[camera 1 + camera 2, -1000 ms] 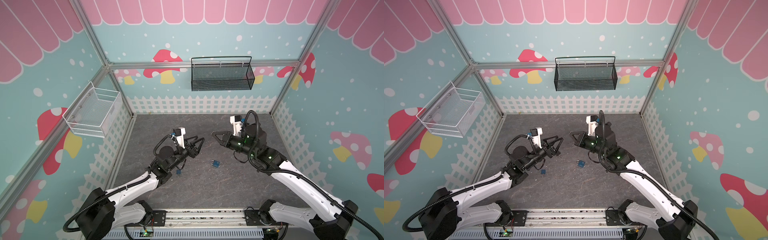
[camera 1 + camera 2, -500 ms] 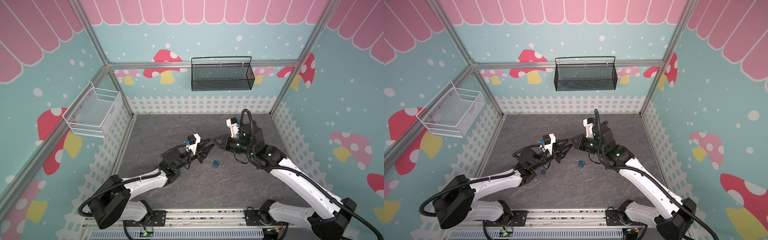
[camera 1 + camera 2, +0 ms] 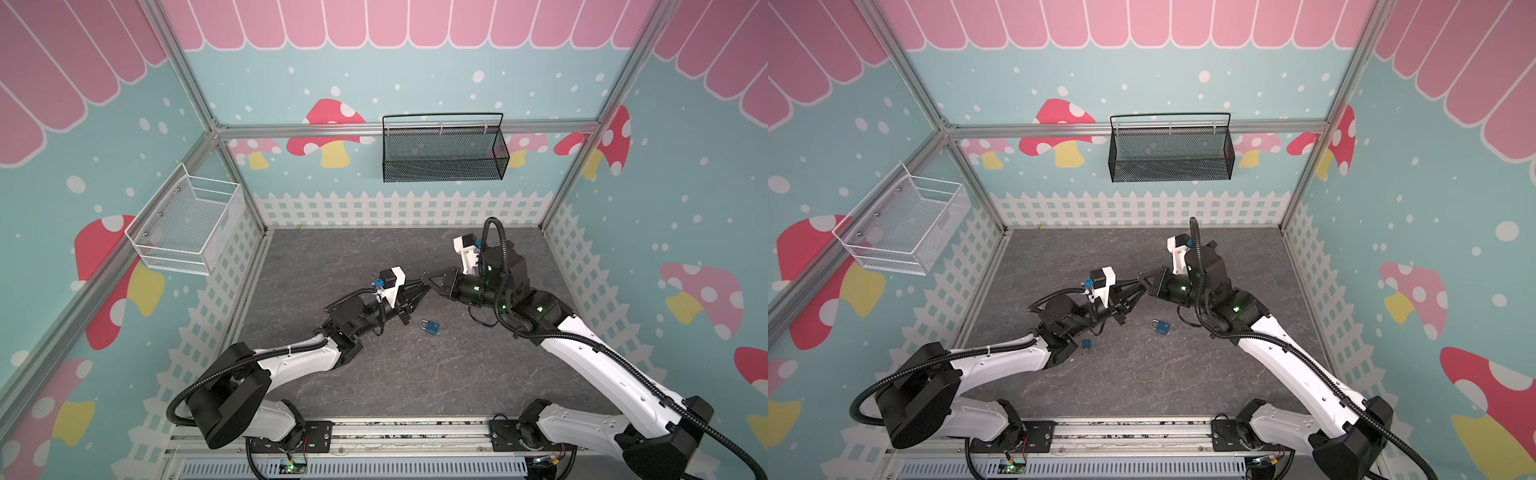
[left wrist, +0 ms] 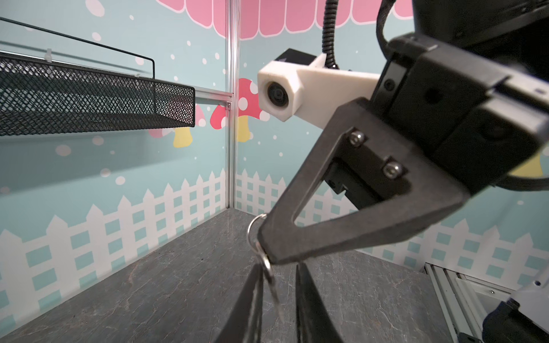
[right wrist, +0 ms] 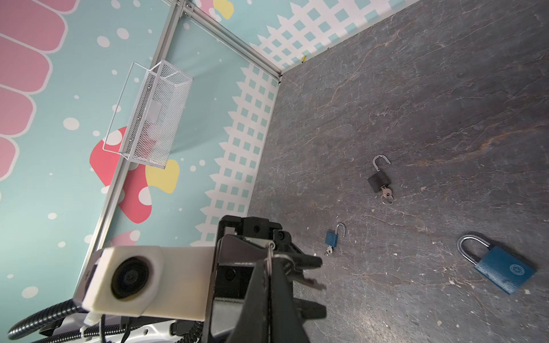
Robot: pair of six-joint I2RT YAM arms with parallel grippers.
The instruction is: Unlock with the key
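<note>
Only the key ring is in my right gripper, so I should clamp the key with my left gripper while my right gripper opens and takes the key itself (image 4: 274, 288).
My right gripper (image 3: 426, 279) is shut on a metal key ring (image 4: 254, 234) above the middle of the floor. A silver key (image 4: 273, 285) hangs from that ring. My left gripper (image 4: 279, 297) meets it tip to tip, jaws narrowly open around the key, which lies against one finger (image 4: 252, 297) with a gap to the other. In the right wrist view the key (image 5: 312, 283) sticks out between the left gripper's fingers (image 5: 309, 261). A shut blue padlock (image 3: 431, 327) lies flat on the floor just in front of both grippers, also seen in the right wrist view (image 5: 502, 267).
A small blue padlock (image 5: 332, 237) and a black padlock (image 5: 378, 179), both with shackles open and keys in them, lie on the floor near the left arm. A black mesh basket (image 3: 442, 153) hangs on the back wall, a white wire basket (image 3: 187, 224) on the left wall.
My left gripper has swung right and reached up to the right gripper's tip, its jaws narrowing around the hanging key. The right gripper has shifted slightly left and stayed shut.
</note>
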